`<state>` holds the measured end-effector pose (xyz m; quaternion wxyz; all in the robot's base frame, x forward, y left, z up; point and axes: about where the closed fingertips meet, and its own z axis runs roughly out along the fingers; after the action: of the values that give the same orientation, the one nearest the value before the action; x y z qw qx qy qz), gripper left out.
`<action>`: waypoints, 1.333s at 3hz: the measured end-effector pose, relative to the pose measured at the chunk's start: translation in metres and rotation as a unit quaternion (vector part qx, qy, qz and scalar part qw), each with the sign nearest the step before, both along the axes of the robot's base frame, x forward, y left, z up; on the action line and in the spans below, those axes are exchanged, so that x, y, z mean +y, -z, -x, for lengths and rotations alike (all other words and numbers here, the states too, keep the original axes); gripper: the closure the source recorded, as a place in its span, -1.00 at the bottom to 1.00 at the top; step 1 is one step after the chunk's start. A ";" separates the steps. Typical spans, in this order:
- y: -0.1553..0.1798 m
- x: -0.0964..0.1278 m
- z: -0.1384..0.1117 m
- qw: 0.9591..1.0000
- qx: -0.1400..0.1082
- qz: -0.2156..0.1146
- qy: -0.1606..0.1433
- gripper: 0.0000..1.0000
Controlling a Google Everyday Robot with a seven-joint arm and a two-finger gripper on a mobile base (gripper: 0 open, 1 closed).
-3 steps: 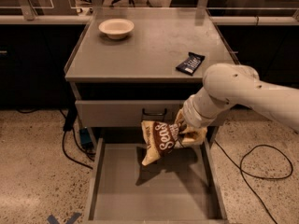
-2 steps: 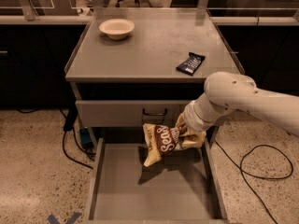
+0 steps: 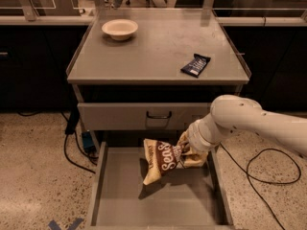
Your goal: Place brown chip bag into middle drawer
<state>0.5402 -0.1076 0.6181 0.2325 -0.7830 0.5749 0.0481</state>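
Observation:
I am going to release the brown chip bag with my gripper, setting it free near the centre of the open middle drawer's grey bottom (image 3: 163,180).
The brown chip bag (image 3: 165,159) is a crumpled dark-brown and pale-yellow foil bag with white lettering. It hangs tilted just above the floor of the open middle drawer (image 3: 120,202), a wide shallow grey tray pulled out below the cabinet. My gripper (image 3: 186,152) comes from the right on a white arm and is shut on the bag's right end, near the drawer's back right. The bag's lower left corner points down toward the drawer floor.
A grey drawer front with a dark handle (image 3: 158,115) sits shut above the open drawer. On the cabinet top stand a pale bowl (image 3: 120,28) at back left and a dark-blue snack bar wrapper (image 3: 195,64) at right. Cables (image 3: 268,171) lie on the speckled floor.
The arm and the bag have sunk slightly lower toward the drawer floor. The bag stays held in the gripper.

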 end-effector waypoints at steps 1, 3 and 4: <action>0.001 0.002 0.000 1.000 -0.003 0.002 -0.002 1.00; 0.054 -0.002 0.010 1.000 0.001 -0.001 0.000 1.00; 0.134 -0.002 0.007 1.000 0.020 -0.019 0.001 1.00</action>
<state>0.5334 -0.1095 0.4839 0.2363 -0.7769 0.5789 0.0744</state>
